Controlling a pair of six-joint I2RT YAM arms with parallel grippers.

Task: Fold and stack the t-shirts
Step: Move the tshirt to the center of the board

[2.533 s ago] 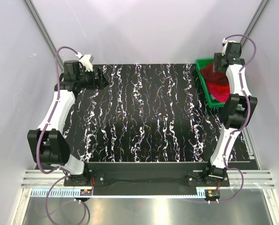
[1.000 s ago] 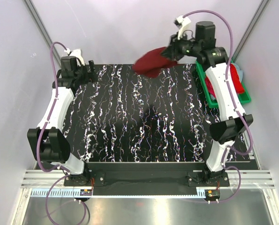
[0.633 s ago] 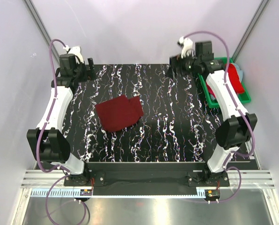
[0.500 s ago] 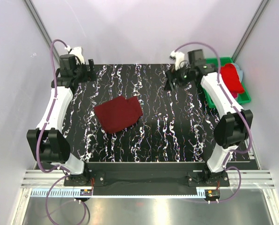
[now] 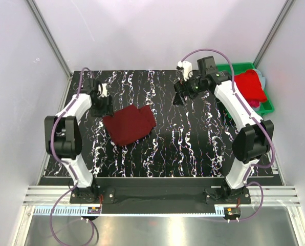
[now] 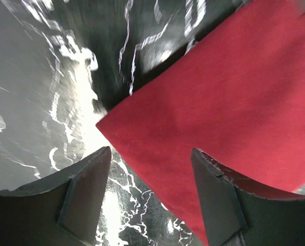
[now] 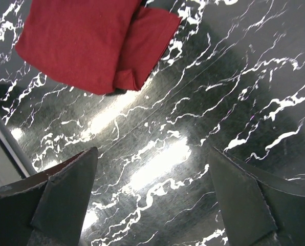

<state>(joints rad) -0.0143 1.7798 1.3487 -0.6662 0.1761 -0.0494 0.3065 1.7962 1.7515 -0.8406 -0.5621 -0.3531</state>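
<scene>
The maroon t-shirt is lying doubled over, far from my right gripper, so my left gripper needs to pinch its near corner (image 5: 106, 119) and swing the t-shirt out longer before folding it.
A dark maroon t-shirt (image 5: 129, 124) lies roughly folded on the black marbled table (image 5: 193, 138), left of centre. My left gripper (image 5: 102, 105) hovers at its left corner. In the left wrist view that gripper (image 6: 150, 151) is open, with the cloth's corner (image 6: 219, 102) lying under and between the fingers (image 6: 86, 189). My right gripper (image 5: 182, 92) hangs open over bare table at the back right of the shirt. The right wrist view shows the gripper (image 7: 152, 149) holding nothing, with the maroon shirt (image 7: 86, 46) farther off. A bright red t-shirt (image 5: 249, 84) sits in the bin.
The green bin (image 5: 239, 65) stands at the table's back right corner, with a bit of pink cloth (image 5: 254, 104) under the red shirt. Grey walls and metal frame posts close in on both sides.
The right gripper carried the maroon shirt in the air, let it drop onto the table and opened. The left arm swung down to the shirt's left corner, its jaws narrowing.
</scene>
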